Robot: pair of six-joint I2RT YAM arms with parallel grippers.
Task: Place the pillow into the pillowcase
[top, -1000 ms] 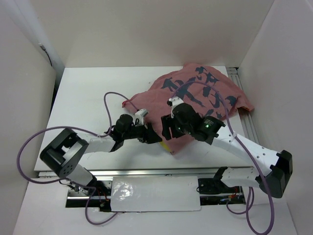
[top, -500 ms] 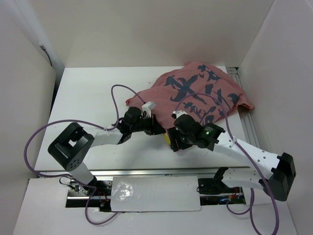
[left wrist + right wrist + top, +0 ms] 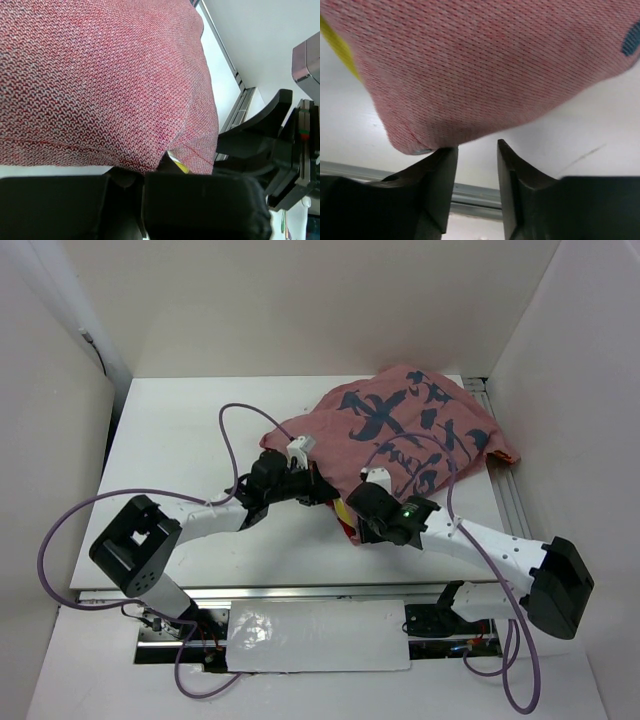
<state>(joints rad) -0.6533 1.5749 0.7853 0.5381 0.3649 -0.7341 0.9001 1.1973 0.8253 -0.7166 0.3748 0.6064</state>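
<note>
The near corner of the pillowcase is outside the open fingers of my right gripper, so that gripper should move over, pinch the corner's tip (image 3: 414, 149) and pull it toward my left gripper.
The pillowcase (image 3: 410, 435), dull pink with dark calligraphy marks, lies bulging at the table's back right. Of the pillow only a strip of yellow edging (image 3: 342, 512) shows at the sack's near-left mouth. My left gripper (image 3: 318, 488) sits at that mouth. In the left wrist view it (image 3: 141, 182) is shut on the pillowcase (image 3: 100, 75) hem, with the yellow edging (image 3: 178, 163) just beside it. My right gripper (image 3: 352, 523) is under the near corner. In the right wrist view it (image 3: 477, 150) is open, nothing between its fingers, its left fingertip touching the pillowcase (image 3: 485, 65).
A metal rail (image 3: 505, 490) runs along the table's right edge and another (image 3: 470, 192) along the front. White walls close in the sides and back. A purple cable (image 3: 235, 430) loops over the left half of the table. The right arm's black gripper (image 3: 270, 140) stands close to my left gripper.
My left gripper went from open to shut on the pillowcase's near edge. My right gripper dropped toward the near corner and its jaws narrowed. The pillowcase shifted slightly.
</note>
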